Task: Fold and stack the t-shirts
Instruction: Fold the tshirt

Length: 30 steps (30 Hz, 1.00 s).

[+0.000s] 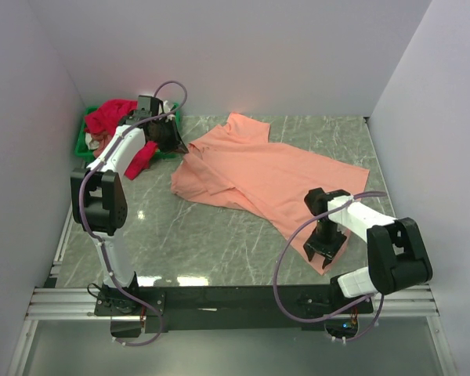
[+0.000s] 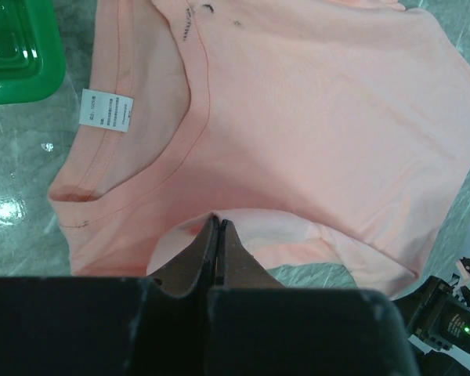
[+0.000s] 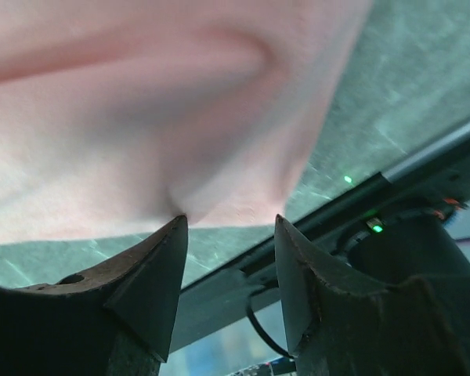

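Observation:
Next, my right gripper pinches that corner (image 3: 268, 218) of the hem lying loose beyond its fingers and draws the cloth smooth, because the t-shirt ripples near its hem.
A salmon-peach t-shirt (image 1: 258, 172) lies spread diagonally across the marble table, collar toward the back left. My left gripper (image 1: 180, 146) is at the shirt's back-left edge. In the left wrist view its fingers (image 2: 218, 222) are shut on a raised fold of that shirt (image 2: 313, 117), just below the collar and white label (image 2: 107, 111). My right gripper (image 1: 327, 252) hovers over the shirt's near-right hem corner. The right wrist view shows it (image 3: 229, 221) open, with the hem (image 3: 141, 133) just beyond the tips and nothing between them. Crimson-pink t-shirts (image 1: 110, 116) are heaped at the back left.
A small green bin (image 1: 83, 146) holds the crimson heap at the back left, close to the left arm; its corner (image 2: 16, 63) shows in the left wrist view. White walls enclose the table on three sides. A black rail (image 1: 243, 298) runs along the near edge.

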Each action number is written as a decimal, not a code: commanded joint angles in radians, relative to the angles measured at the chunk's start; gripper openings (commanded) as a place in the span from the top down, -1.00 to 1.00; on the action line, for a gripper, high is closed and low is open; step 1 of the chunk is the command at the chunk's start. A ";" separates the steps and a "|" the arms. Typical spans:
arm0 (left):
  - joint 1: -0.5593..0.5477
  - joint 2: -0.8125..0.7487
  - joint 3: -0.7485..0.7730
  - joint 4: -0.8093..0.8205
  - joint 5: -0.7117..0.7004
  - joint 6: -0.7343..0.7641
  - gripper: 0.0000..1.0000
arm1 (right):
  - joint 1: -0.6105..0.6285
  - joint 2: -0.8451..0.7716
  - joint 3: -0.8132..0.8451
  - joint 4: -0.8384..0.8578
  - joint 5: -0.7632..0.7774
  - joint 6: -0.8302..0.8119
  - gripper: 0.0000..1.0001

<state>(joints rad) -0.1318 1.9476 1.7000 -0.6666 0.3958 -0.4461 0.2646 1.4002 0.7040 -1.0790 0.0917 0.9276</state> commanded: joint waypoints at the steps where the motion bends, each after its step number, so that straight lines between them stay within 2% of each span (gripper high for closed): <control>1: 0.008 -0.047 0.035 0.029 0.020 0.012 0.99 | 0.010 0.019 -0.020 0.062 -0.001 0.034 -0.10; 8: 0.014 -0.050 0.035 0.029 0.018 0.012 0.99 | 0.033 0.045 -0.047 0.086 0.014 0.051 -0.06; 15: 0.021 -0.055 0.027 0.032 0.020 0.012 0.99 | 0.067 0.072 -0.038 0.100 0.023 0.068 0.33; 20: 0.021 -0.052 0.030 0.029 0.025 0.010 0.99 | 0.108 0.095 -0.014 0.111 0.025 0.074 0.53; 24: 0.024 -0.055 0.030 0.028 0.020 0.012 0.99 | 0.130 0.131 0.008 0.113 0.026 0.071 0.80; 27: 0.031 -0.055 0.027 0.025 0.017 0.014 0.99 | 0.148 0.149 0.023 0.131 0.020 0.059 0.91; 30: 0.041 -0.058 0.020 0.029 0.008 0.015 0.99 | 0.168 0.177 0.055 0.136 0.023 0.050 0.93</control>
<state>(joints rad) -0.1089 1.9476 1.7000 -0.6628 0.3996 -0.4461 0.4061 1.5352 0.7357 -1.0374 0.0917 0.9630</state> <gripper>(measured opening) 0.013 0.044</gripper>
